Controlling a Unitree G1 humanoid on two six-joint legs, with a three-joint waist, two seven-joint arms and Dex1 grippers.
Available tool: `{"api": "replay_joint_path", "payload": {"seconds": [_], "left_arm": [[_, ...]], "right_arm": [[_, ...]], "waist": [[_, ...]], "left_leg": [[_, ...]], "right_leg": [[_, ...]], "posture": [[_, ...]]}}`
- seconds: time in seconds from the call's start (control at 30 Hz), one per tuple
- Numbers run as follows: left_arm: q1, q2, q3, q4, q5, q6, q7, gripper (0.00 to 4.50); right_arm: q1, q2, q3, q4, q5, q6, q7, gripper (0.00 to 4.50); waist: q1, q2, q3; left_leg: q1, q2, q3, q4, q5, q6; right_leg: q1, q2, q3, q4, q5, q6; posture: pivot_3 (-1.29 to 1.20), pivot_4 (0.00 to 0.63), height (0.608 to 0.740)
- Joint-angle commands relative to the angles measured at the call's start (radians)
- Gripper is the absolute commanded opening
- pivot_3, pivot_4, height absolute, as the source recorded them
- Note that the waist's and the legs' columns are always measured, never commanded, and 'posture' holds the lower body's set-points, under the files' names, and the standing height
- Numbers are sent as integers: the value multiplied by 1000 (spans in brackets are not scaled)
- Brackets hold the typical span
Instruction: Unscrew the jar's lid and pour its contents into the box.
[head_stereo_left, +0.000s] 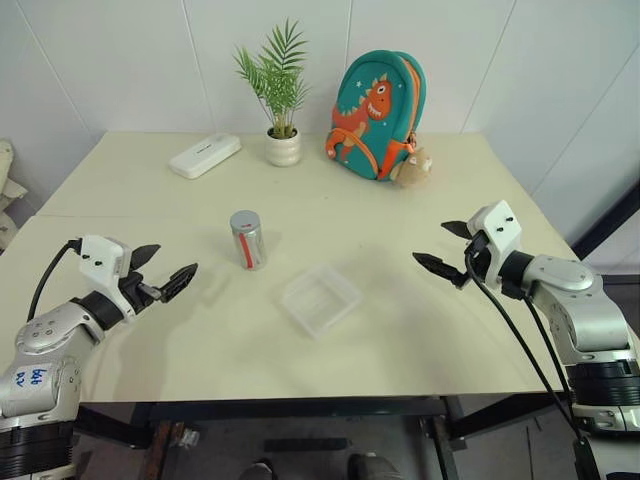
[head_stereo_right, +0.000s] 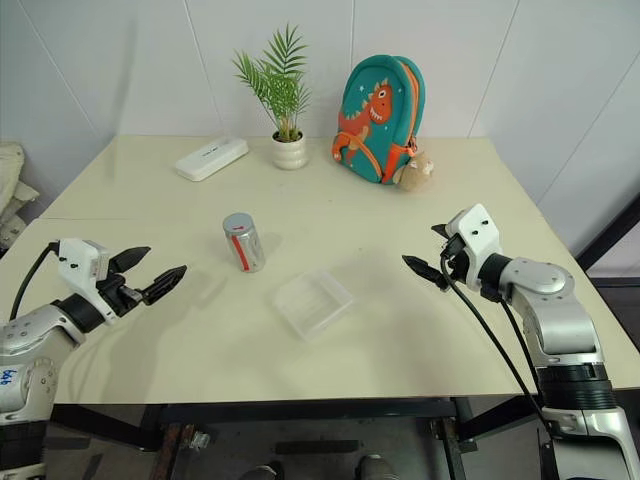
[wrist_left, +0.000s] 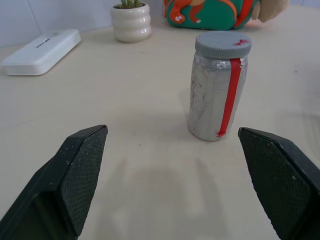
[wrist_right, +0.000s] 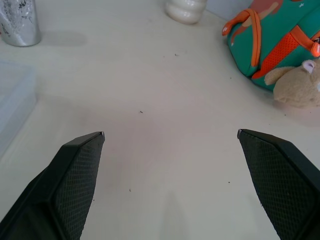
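The jar's lid must stay free for unscrewing, so next I close my left gripper on the jar's silvery body (head_stereo_left: 248, 246) (wrist_left: 216, 85) just under the grey lid.
The jar (head_stereo_left: 247, 241) stands upright near the middle of the table, a red stripe down its side. Its grey lid (wrist_left: 222, 44) is on top. The jar's wall looks silvery and I cannot make out the contents inside. The box (head_stereo_left: 320, 299), a shallow clear tray, lies on the table to the right of the jar and a little nearer. My left gripper (head_stereo_left: 172, 262) hovers open to the left of the jar, pointing toward it, holding nothing. My right gripper (head_stereo_left: 432, 243) hovers open to the right of the box, also holding nothing.
At the back of the table (head_stereo_left: 120, 190) sit a white oblong case (head_stereo_left: 204, 155), a white plant pot (head_stereo_left: 283, 148) with a green plant, and a teal dinosaur backpack (head_stereo_left: 378, 115) with a small plush toy (head_stereo_left: 411, 168) beside it.
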Motion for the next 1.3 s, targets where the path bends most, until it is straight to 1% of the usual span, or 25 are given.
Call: {"api": "replay_joint_path", "payload": {"seconds": [0.03, 0.2, 0.4, 0.57, 0.7, 0.83, 1.07, 1.3], "left_arm": [[-27, -7, -6, 0, 12, -39, -4, 4464], [-28, -43, -18, -1, 20, -60, 11, 4464], [-9, -92, -45, -54, 21, -43, 40, 4464], [9, -138, -82, -98, 46, -24, 102, 4464], [-2, -173, -117, -122, 67, -7, 146, 4464], [-41, -208, -144, -91, 108, -25, 194, 4464], [-78, -242, -173, -54, 130, -33, 202, 4464], [-157, -276, -203, 31, 165, -38, 226, 4464]], "right_arm": [[1, -23, -47, -53, 15, 1, -11, 4500], [7, -29, -49, -58, 14, 5, -19, 4500], [-30, -25, -19, -34, 14, 13, 12, 4500], [-64, 3, 8, 15, 23, 11, 49, 4500], [-61, 7, 36, 11, 14, 9, 82, 4500], [-67, 18, 35, 11, 11, 5, 73, 4500], [-57, 19, 40, 1, 0, 0, 71, 4500], [-32, 24, 42, -41, 22, 29, 84, 4500]], "waist": [[0, 0, 0], [1, 0, 0], [1, 0, 0], [1, 0, 0], [2, 0, 0], [11, 0, 0], [13, 0, 0], [16, 0, 0]], "left_leg": [[0, 0, 0, 0, 0, 0], [0, 0, 0, 0, 0, 0], [0, 0, 0, 1, 0, 0], [1, 0, 0, 1, 0, 0], [1, 0, 0, 1, 0, 0], [0, 0, 0, 2, 0, 0], [0, 0, 1, 3, 0, 0], [0, 0, 1, 4, 0, 0]], "right_leg": [[0, 0, 0, 0, 0, 0], [0, 0, 0, 0, 0, 0], [0, 0, 0, 0, 1, 1], [1, 0, 1, 0, 1, 1], [1, 1, 1, 0, 1, 2], [1, 1, 1, 0, 2, 4], [1, 1, 1, 0, 2, 4], [2, 1, 1, 0, 3, 5]], "posture": [[0, 150, 740], [0, 150, 740], [0, 150, 740], [0, 150, 740], [0, 150, 740], [0, 150, 740], [0, 150, 740], [0, 150, 740]]}}
